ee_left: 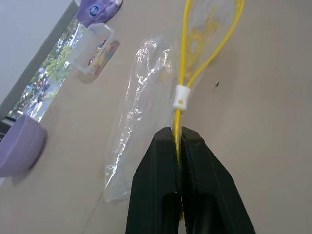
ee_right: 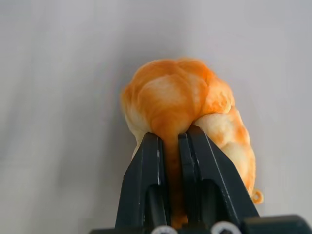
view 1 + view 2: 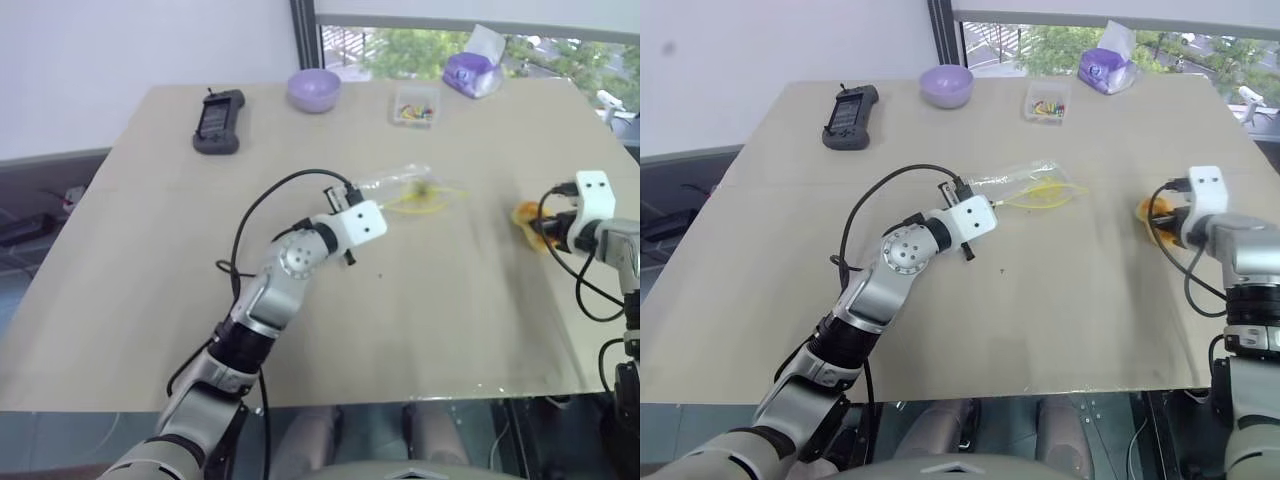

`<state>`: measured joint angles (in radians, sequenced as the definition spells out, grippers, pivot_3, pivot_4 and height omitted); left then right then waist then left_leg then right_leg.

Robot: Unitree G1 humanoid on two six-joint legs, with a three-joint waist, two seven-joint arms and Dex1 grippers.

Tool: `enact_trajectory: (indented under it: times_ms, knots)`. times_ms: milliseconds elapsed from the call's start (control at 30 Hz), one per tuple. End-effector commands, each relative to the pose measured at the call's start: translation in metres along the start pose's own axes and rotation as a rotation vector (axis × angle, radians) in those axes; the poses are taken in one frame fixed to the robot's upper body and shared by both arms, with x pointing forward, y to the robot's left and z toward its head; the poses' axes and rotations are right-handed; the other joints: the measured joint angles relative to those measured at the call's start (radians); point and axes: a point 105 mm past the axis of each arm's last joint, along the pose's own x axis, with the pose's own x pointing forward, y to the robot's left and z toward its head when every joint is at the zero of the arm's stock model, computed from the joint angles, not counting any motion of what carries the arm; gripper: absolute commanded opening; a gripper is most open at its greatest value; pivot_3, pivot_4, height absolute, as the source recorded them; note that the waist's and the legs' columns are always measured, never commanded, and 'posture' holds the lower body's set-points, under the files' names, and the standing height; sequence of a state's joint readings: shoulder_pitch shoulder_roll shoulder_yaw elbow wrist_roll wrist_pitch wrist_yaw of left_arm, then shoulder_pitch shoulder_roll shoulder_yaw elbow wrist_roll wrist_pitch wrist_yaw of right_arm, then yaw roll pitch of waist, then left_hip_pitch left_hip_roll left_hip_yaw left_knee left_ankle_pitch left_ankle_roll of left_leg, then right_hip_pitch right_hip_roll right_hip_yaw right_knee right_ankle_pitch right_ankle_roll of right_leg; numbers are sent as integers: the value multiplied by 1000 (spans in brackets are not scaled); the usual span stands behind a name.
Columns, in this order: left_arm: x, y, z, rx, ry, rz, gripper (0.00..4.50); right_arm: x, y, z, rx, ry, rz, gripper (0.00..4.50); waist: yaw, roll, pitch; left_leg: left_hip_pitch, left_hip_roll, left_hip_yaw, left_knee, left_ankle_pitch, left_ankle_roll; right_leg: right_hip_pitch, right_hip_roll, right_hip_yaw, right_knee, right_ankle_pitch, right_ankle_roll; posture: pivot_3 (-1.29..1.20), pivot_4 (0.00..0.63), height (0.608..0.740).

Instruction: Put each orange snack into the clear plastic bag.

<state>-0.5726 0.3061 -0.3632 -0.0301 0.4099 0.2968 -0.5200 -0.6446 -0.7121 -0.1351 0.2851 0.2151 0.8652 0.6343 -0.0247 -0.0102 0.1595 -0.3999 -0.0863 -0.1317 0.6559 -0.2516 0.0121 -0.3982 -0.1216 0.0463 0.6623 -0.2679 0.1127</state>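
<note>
My right gripper has the orange snack, over the right part of the table. It will let the snack go inside the clear plastic bag (image 3: 435,226), close by the bag's yellow strip.
The clear plastic bag (image 3: 405,190) lies flat near the middle of the table, its yellow strip (image 1: 183,73) looping open at the mouth. My left gripper (image 1: 178,141) is shut on that yellow strip, just behind a small white slider (image 1: 181,96). Over at the table's right edge is the orange snack (image 3: 526,216), a squashed orange-yellow bun. My right gripper (image 2: 170,144) is shut on the orange snack (image 2: 180,102), pinching its soft body between the black fingers.
Along the far edge of the table sit a black handheld device (image 3: 219,121), a purple bowl (image 3: 314,89), a small clear box of colourful bits (image 3: 414,106) and a purple tissue pack (image 3: 472,72). The table's right edge (image 3: 610,130) runs close to my right arm.
</note>
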Motion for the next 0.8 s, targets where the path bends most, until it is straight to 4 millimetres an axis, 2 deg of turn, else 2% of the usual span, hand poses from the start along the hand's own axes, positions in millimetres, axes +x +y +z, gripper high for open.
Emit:
enact_trajectory:
  times_ms: [33, 100, 167, 233, 367, 800]
  knots:
    - [-3, 6, 16, 25, -56, 27, 0, -25, 42, 67, -219, -246, 162, 2, -1, 0, 0, 0, 0, 0, 0, 0, 0, 0, 0, 0, 0, 0, 0, 0, 150, 740]
    - [-2, 6, 16, 26, -59, 25, 0, -37, 71, 71, -368, -258, 272, 2, 1, 1, 0, -1, 0, 0, -1, 0, 0, 0, 0, 0, -1, 0, 0, 0, 150, 740]
    - [-2, 5, 16, 26, -61, 24, 0, -43, 88, 68, -436, -248, 353, 2, 4, 0, 0, -1, 0, -1, -1, 0, 0, 0, 0, -1, -2, 0, 0, 0, 150, 740]
    - [-1, 5, 18, 26, -66, 21, 0, -46, 104, 62, -495, -225, 435, 2, 10, 0, 0, -1, 0, -1, 0, 0, 0, 0, 0, -1, -2, 0, 0, 0, 150, 740]
    - [1, 3, 21, 45, -83, 11, 0, -42, 123, 50, -590, -163, 513, 2, 13, 0, 0, -1, 0, -1, 0, 0, 0, 0, 0, -2, -1, 0, 0, 0, 150, 740]
    - [-3, -15, 35, 117, -178, -76, 0, -11, 116, 50, -570, -95, 444, 2, 12, 0, 0, -1, 0, -1, 0, 0, 0, 0, 0, -1, -2, 0, 0, 0, 150, 740]
